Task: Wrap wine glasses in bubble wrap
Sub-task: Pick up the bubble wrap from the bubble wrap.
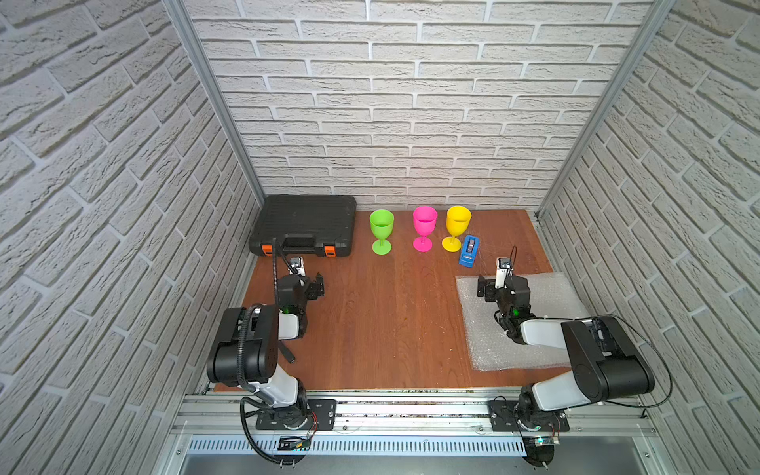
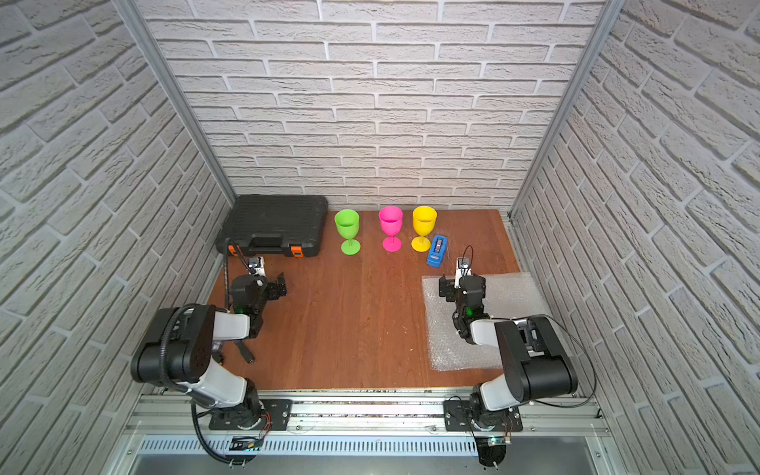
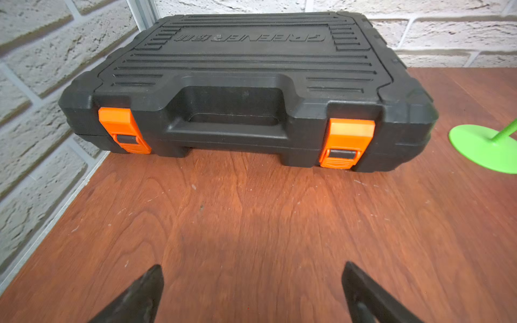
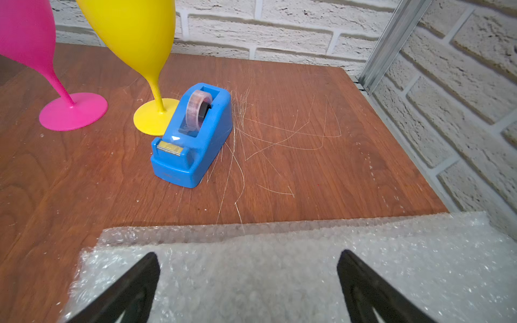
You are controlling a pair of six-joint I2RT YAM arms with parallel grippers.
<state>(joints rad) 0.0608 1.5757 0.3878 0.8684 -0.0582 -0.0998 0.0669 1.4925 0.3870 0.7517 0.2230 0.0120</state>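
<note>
The bubble wrap is next, and my right gripper needs to close on its side edge (image 1: 471, 314) toward the middle of the table, near the bubble wrap's corner by the tape dispenser.
Three wine glasses stand upright in a row near the back wall in both top views: lime green (image 1: 381, 230) (image 2: 347, 230), hot pink (image 1: 424, 226) (image 2: 390, 226) and yellow (image 1: 457, 224) (image 2: 423, 224). The bubble wrap (image 1: 551, 292) (image 2: 510, 292) lies flat at the right of the table. My right gripper (image 1: 483, 288) (image 4: 249, 257) hovers open over the wrap's far left part (image 4: 419, 265), holding nothing. On the left, my left gripper (image 1: 317, 286) (image 3: 253, 268) hangs open above bare wood, in front of the case. Only the green glass's foot (image 3: 481, 148) shows in the left wrist view.
A shut black tool case (image 1: 304, 224) (image 3: 246, 70) with orange latches fills the back left corner. A blue tape dispenser (image 1: 469, 251) (image 4: 193, 139) sits right beside the yellow glass's foot (image 4: 154, 117). Brick-pattern walls close in three sides.
</note>
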